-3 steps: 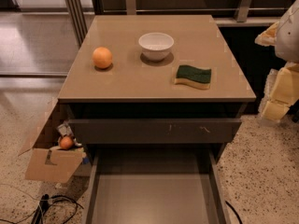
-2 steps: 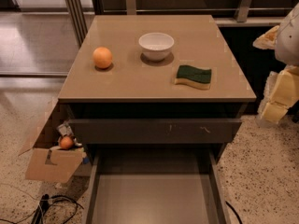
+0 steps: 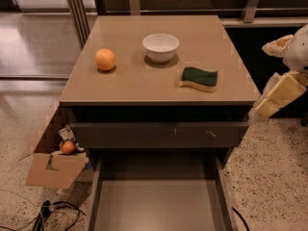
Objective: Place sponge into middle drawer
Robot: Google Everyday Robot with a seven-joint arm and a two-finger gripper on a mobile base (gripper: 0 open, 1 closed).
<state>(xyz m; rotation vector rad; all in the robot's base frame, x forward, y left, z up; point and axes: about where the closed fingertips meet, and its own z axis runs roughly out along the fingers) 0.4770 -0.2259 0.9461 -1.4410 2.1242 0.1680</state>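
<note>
The sponge has to go into the middle drawer. So next my gripper closes on the middle of the sponge (image 3: 199, 79), between its two ends.
The sponge (image 3: 199, 78), dark green on top with a yellow body, lies flat on the right part of the cabinet top (image 3: 130, 83), in front of and to the right of the bowl. The middle drawer (image 3: 154, 206) is pulled out at the bottom of the view, showing a plain grey floor with nothing on it. My gripper (image 3: 284, 83) is at the right edge of the view, off the side of the cabinet, to the right of the sponge and apart from it. It holds nothing that I can see.
A white bowl (image 3: 160, 47) and an orange fruit (image 3: 105, 59) stand on the cabinet top. A drawer with a dark scratched front (image 3: 159, 134) sits shut above the open one. A cardboard box (image 3: 50, 167) and cables (image 3: 55, 213) lie on the floor at left.
</note>
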